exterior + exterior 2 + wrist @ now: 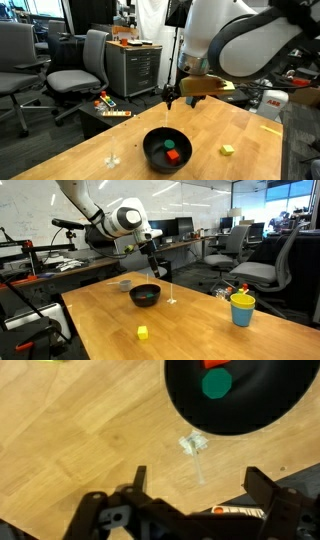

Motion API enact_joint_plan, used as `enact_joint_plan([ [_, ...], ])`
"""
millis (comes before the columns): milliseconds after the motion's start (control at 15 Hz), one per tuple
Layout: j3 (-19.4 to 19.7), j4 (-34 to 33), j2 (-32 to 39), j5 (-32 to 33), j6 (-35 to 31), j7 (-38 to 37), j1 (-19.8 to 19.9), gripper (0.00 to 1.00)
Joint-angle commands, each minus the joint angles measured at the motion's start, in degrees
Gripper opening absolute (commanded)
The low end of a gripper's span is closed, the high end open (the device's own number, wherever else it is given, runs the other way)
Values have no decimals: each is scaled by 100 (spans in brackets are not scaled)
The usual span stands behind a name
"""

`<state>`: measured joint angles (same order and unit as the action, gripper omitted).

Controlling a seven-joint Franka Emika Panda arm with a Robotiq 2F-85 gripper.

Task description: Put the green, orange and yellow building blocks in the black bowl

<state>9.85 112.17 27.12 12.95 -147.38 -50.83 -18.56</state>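
Note:
The robot's gripper needs to next move to the yellow block next to the black bowl and close on the block's sides (227, 150) (52, 361).
The black bowl (166, 150) stands on the wooden table and holds the dark green block (163, 150) and the red-orange block (172, 156). In the wrist view the bowl (240, 405) is at the top right with the green block (216, 385) and the orange block (215, 363) inside. The yellow block (228, 150) lies on the table apart from the bowl; it also shows in an exterior view (143, 332). My gripper (195, 485) is open and empty, raised above the table beside the bowl (146, 295); it shows in both exterior views (171, 99) (155, 270).
A small clear plastic piece (193, 444) lies on the table by the bowl. A blue cup with a yellow rim (242, 308) stands near the table's edge. A small grey measuring cup with a long handle (125, 283) sits beyond the black bowl. Office chairs and a cabinet (135, 65) surround the table.

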Motion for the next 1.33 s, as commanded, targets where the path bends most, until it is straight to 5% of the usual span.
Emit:
enact_joint_plan([
  [0, 92, 617, -561, 317, -13, -213, 38, 100],
  [1267, 268, 2508, -1458, 2260, -219, -1117, 598, 100],
])
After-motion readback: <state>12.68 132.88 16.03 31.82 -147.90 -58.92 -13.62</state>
